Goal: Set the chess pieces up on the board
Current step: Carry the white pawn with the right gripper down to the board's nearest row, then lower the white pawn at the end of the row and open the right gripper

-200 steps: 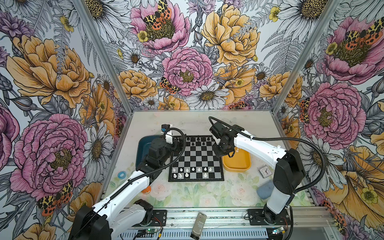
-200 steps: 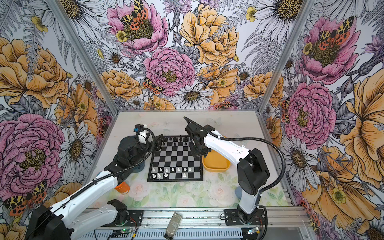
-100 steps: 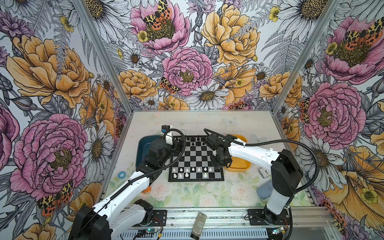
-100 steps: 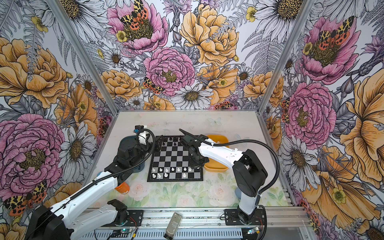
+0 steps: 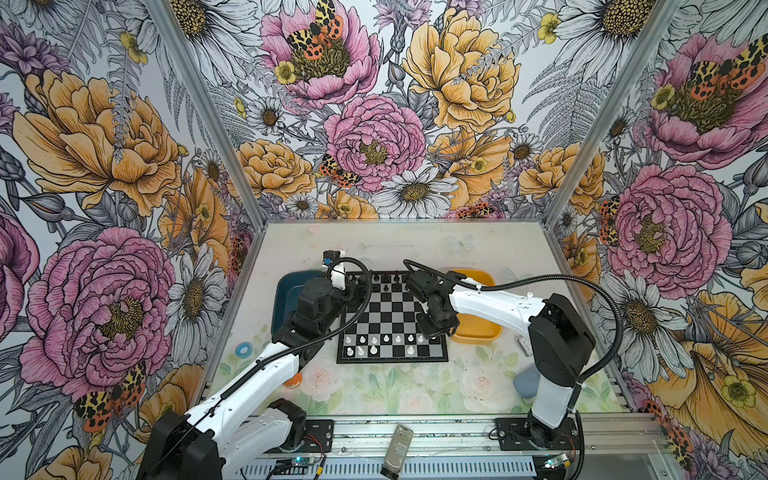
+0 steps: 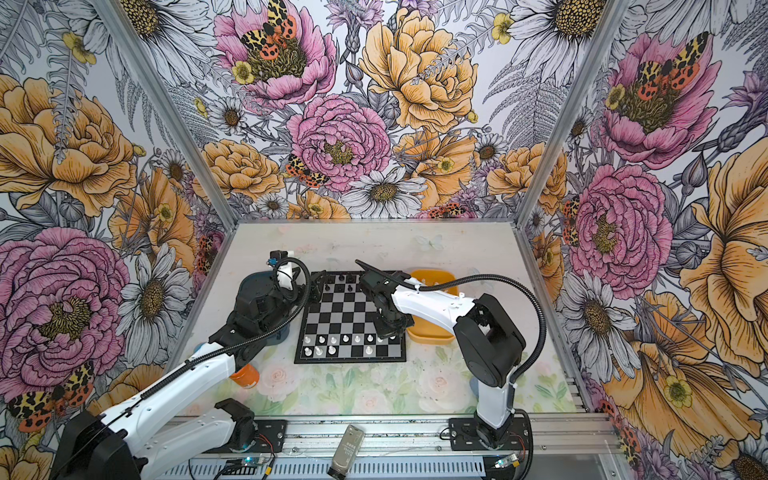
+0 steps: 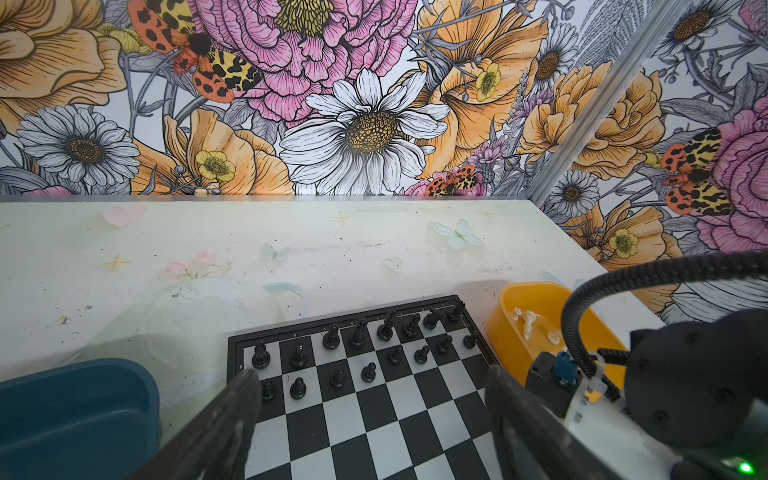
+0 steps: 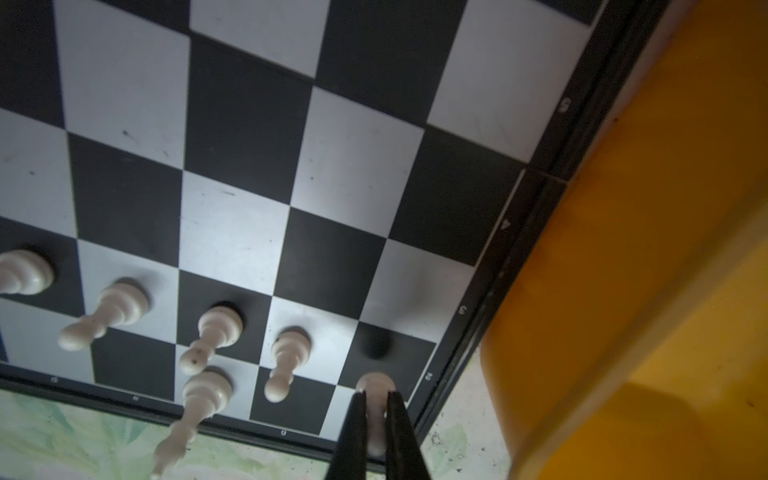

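Observation:
I will use my right gripper to set the white pawn, now hanging just above the board, down on the black square ending the pawn row (image 5: pixel 434 340) (image 8: pixel 383 362) nearest the yellow tray.
The board (image 5: pixel 392 360) lies mid-table in both top views, also board (image 6: pixel 350 358). Several white chess pieces (image 5: pixel 374 340) stand on its two near rows, and black pieces (image 5: pixel 386 286) fill the far rows. My right gripper (image 8: pixel 376 399) is shut on a white pawn (image 8: pixel 376 415). It hangs just above the board's near right corner, with its shadow on the black square beneath. In a top view the right gripper (image 5: pixel 432 332) sits at that corner. My left gripper (image 7: pixel 372 372) is open and empty, hovering over the board's far left part.
A yellow tray (image 5: pixel 478 332) touches the board's right edge and holds more white pieces (image 7: pixel 528 322). A dark blue tray (image 5: pixel 286 291) lies left of the board. An orange object (image 5: pixel 296 380), a blue ring (image 5: pixel 242 350) and a blue-grey pad (image 5: pixel 525 382) lie nearer the front.
My right gripper has swung from beside the board's far right, near the yellow tray, to the board's near right corner and come down low. The left arm has not moved.

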{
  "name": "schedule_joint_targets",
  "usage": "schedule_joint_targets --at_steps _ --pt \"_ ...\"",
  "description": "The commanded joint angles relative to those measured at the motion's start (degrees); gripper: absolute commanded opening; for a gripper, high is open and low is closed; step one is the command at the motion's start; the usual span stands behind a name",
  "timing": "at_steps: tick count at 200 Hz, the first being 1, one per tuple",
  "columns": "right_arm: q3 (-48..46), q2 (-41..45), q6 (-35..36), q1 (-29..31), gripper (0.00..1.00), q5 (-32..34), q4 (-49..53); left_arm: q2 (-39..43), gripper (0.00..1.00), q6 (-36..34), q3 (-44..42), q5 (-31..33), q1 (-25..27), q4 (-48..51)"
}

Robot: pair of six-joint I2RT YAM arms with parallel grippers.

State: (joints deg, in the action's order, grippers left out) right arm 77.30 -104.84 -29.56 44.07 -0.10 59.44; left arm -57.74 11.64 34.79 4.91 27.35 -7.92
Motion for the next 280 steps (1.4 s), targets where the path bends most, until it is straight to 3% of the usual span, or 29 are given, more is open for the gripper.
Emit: schedule_joint_targets --at_steps 1,136,152,183,280 --pt "-0.3 -1.4 -0.6 0.5 0.00 0.0 -0.8 0.2 0.86 0.0 -0.7 -0.6 0.3 -1.1" --pt "-1.6 -3.1 -0.8 0.5 0.00 -0.6 -2.1 -0.2 0.86 -0.2 -0.5 -0.6 0.4 -1.2" --pt "-1.5 -3.0 -0.8 0.5 0.10 -0.6 -2.2 -0.3 0.86 -0.2 -0.5 -0.5 0.2 -1.1" --pt "-1.1 -2.2 -0.7 0.5 0.21 -0.4 -2.1 -0.4 0.86 -0.2 -0.4 -0.6 0.3 -1.1" --pt "1.1 2.4 -0.8 -0.7 0.31 -0.1 -0.8 -0.1 0.86 -0.2 -0.4 -0.8 0.3 -1.1"
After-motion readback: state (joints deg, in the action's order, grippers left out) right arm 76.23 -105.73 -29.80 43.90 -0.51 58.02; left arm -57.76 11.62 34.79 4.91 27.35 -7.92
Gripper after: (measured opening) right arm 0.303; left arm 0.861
